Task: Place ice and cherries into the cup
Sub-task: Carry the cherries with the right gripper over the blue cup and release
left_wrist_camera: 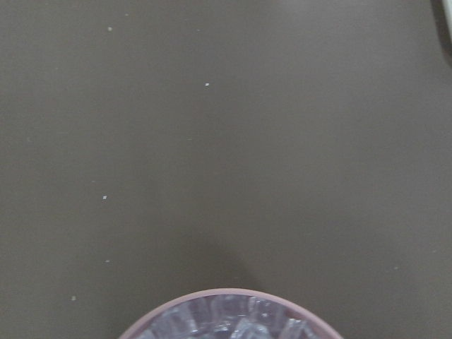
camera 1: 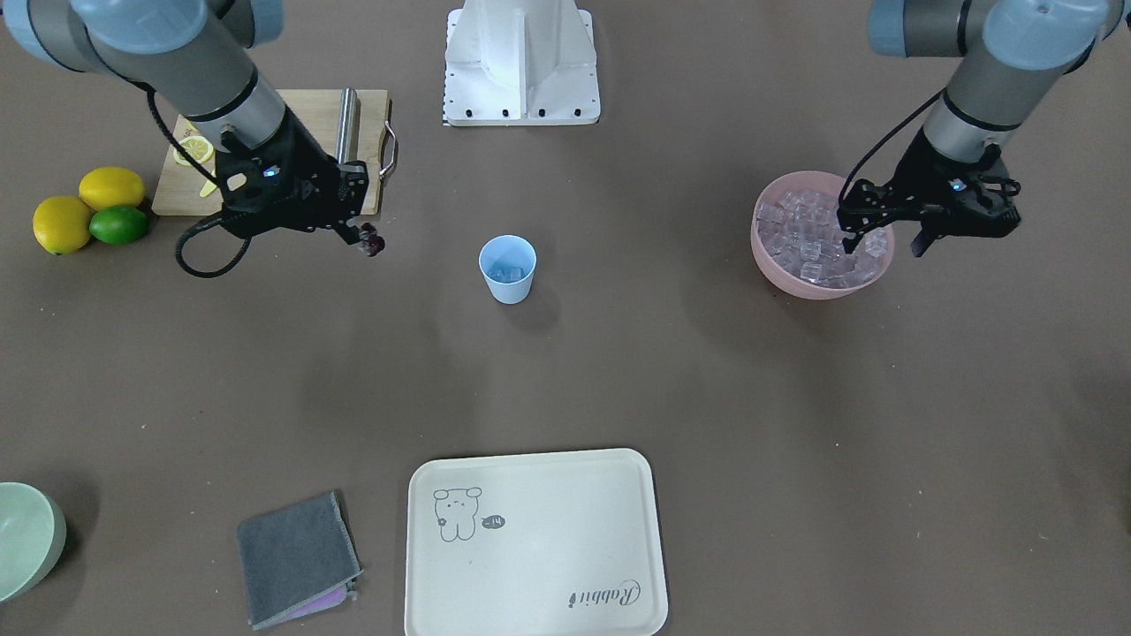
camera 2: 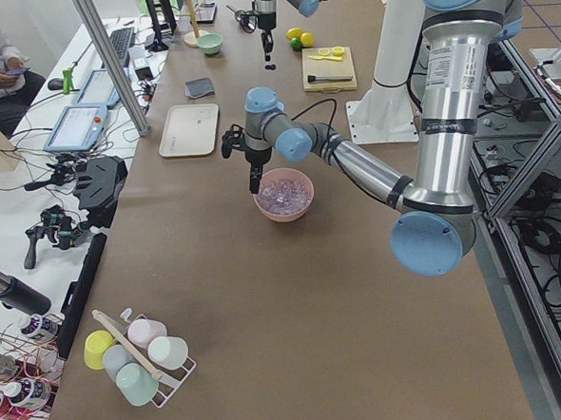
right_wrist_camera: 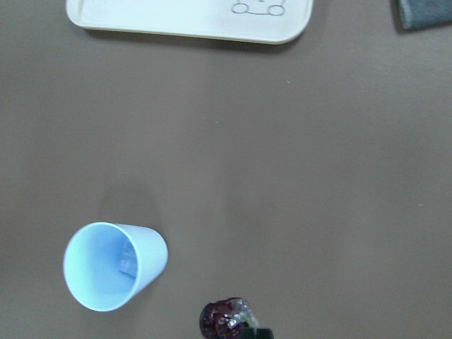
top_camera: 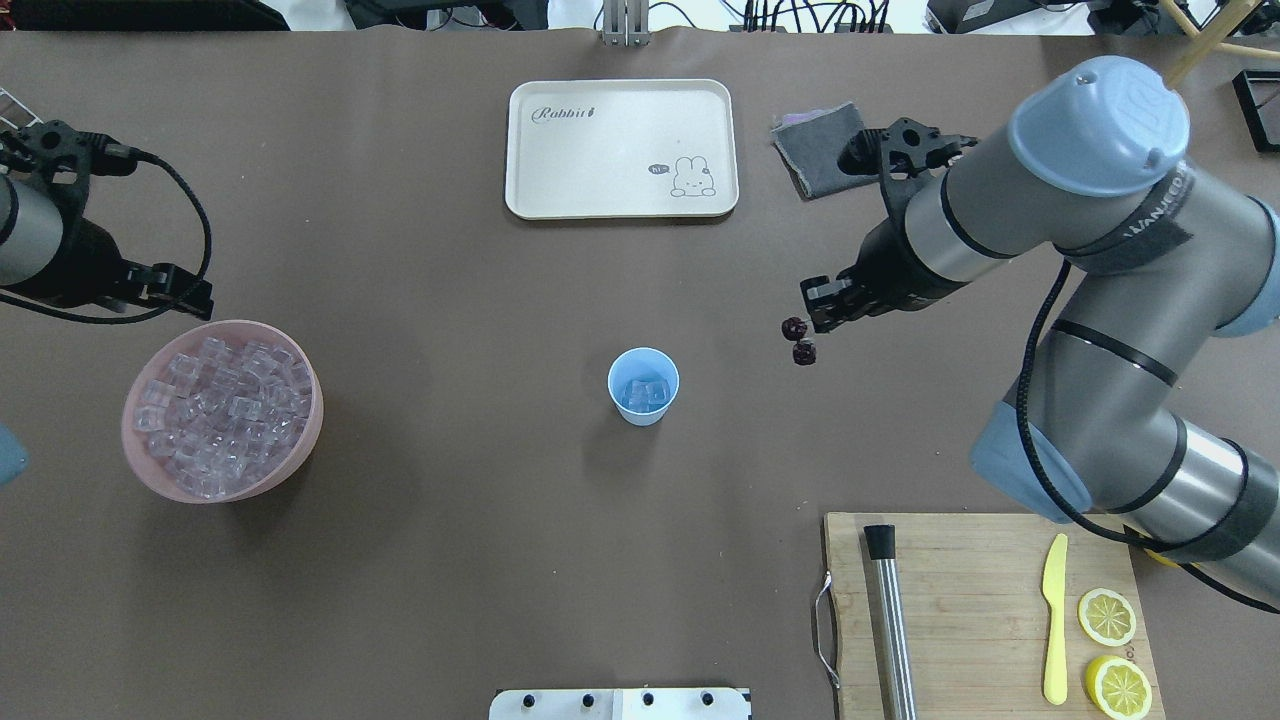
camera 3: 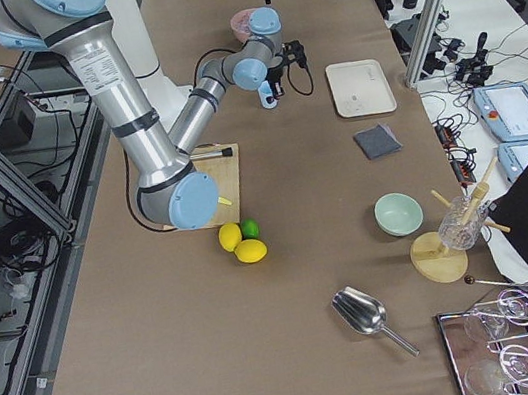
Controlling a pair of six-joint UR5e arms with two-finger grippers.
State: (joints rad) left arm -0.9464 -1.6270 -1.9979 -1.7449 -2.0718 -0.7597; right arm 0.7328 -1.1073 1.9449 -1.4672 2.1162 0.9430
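Note:
My right gripper needs to drop the two dark cherries on the ice cubes inside the light blue cup (camera 1: 508,265) (right_wrist_camera: 119,265).
The light blue cup (camera 1: 507,269) stands upright mid-table, also in the overhead view (top_camera: 643,386) and the right wrist view (right_wrist_camera: 113,267). A few ice cubes (top_camera: 645,392) lie inside it. More ice (camera 1: 808,234) fills the pink bowl (top_camera: 312,400). My right gripper (camera 1: 364,237) is shut on the two dark cherries (top_camera: 798,340), held above the table beside the cup, towards the cutting board side; they also show in the right wrist view (right_wrist_camera: 226,318). My left gripper (camera 1: 884,240) is open over the pink bowl's outer rim, its fingers spread wide.
A cream tray (camera 1: 535,543) and a grey cloth (camera 1: 296,556) lie on the operators' side. A wooden cutting board (top_camera: 980,620) with a knife and lemon slices is near my right arm. Two lemons and a lime (camera 1: 117,224) sit beside it. A pale green bowl (camera 1: 26,539) is at a corner.

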